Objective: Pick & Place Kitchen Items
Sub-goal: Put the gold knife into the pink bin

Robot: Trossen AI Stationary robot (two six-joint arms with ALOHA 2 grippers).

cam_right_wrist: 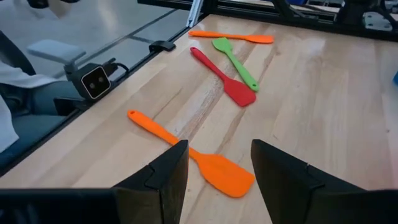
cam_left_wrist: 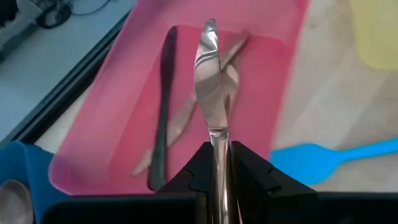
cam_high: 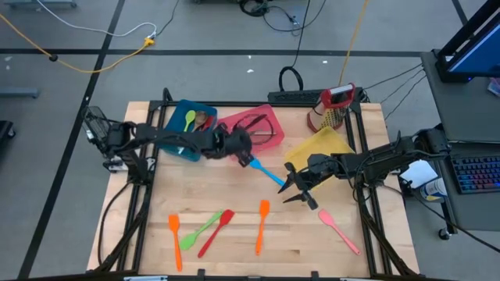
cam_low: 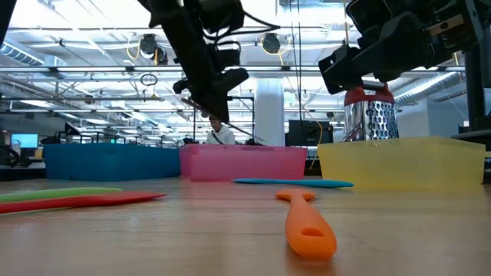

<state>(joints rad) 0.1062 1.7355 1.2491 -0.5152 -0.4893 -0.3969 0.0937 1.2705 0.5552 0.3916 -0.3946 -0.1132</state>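
Observation:
Next, my left gripper puts the silver table knife down in the pink bin point(cam_high: 254, 133) point(cam_left_wrist: 187, 113) next to the black utensil.
My left gripper point(cam_high: 241, 146) hangs over the pink bin point(cam_high: 269, 119) and is shut on a silver table knife point(cam_left_wrist: 208, 74). A black utensil point(cam_left_wrist: 163, 106) and two silver ones lie in that bin. My right gripper point(cam_high: 297, 193) is open and hovers above the table beside the yellow bin point(cam_high: 324, 144). Its fingers stand apart over an orange spatula point(cam_right_wrist: 208, 167). A blue spatula point(cam_high: 266, 170), a pink spatula point(cam_high: 337, 228), a red spatula point(cam_high: 217, 231), a green spatula point(cam_high: 199, 230) and a second orange spatula point(cam_high: 173, 232) lie flat on the wood. My left gripper pinches the knife between its two fingers at the handle just behind the blade point(cam_left_wrist: 216, 134). The fingers lie along the knife, so the blade point(cam_left_wrist: 207, 56) sticks out forward past the fingertips. The knife is lifted clear, above the pink bin's floor.
A blue bin point(cam_high: 187, 119) holding a green spoon point(cam_high: 190, 119) stands left of the pink bin. A red-topped metal grater point(cam_high: 332, 108) stands at the far right corner. The table frame's black rails point(cam_high: 367, 226) run along the edges. Bare wood lies between the scattered spatulas.

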